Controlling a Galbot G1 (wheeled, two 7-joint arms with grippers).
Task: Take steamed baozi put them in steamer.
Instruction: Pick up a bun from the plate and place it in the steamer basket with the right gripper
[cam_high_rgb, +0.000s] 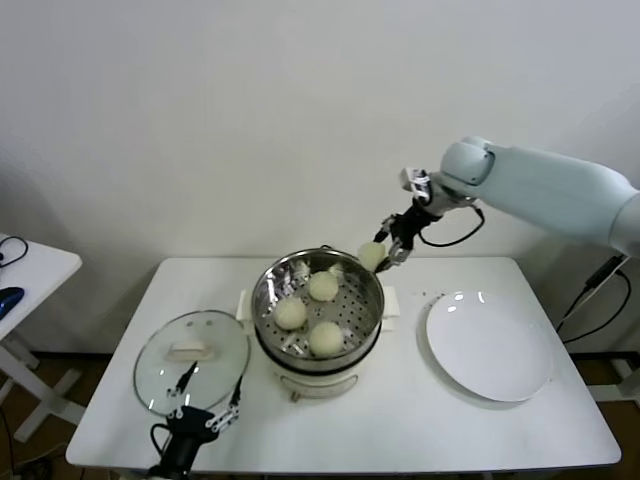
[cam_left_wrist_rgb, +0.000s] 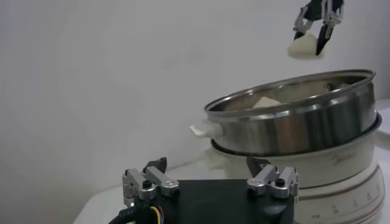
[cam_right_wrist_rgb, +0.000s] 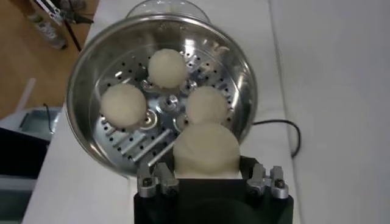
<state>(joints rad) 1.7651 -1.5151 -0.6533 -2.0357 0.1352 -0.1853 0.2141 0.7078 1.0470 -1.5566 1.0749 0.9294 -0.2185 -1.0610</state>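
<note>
Next, my right gripper puts the baozi down on the bare patch of steamer tray (cam_high_rgb: 352, 307) (cam_right_wrist_rgb: 164, 140) that is nearest the white plate.
The steel steamer (cam_high_rgb: 318, 312) stands mid-table on its white base and holds three cream-white baozi (cam_high_rgb: 323, 286) on the perforated tray. My right gripper (cam_high_rgb: 385, 250) is shut on a fourth baozi (cam_high_rgb: 372, 256) and holds it in the air above the steamer's far right rim. In the right wrist view that baozi (cam_right_wrist_rgb: 206, 149) sits between the fingers, over the steamer (cam_right_wrist_rgb: 85, 79) with its three buns. My left gripper (cam_high_rgb: 205, 412) is open and empty, low at the table's front left, near the glass lid. The left wrist view shows the steamer (cam_left_wrist_rgb: 292, 122) side-on and the held baozi (cam_left_wrist_rgb: 306, 46) above it.
A round glass lid with a white handle (cam_high_rgb: 191, 359) lies left of the steamer. An empty white plate (cam_high_rgb: 489, 346) lies to its right. A small side table (cam_high_rgb: 30, 270) stands at the far left. A white wall is behind.
</note>
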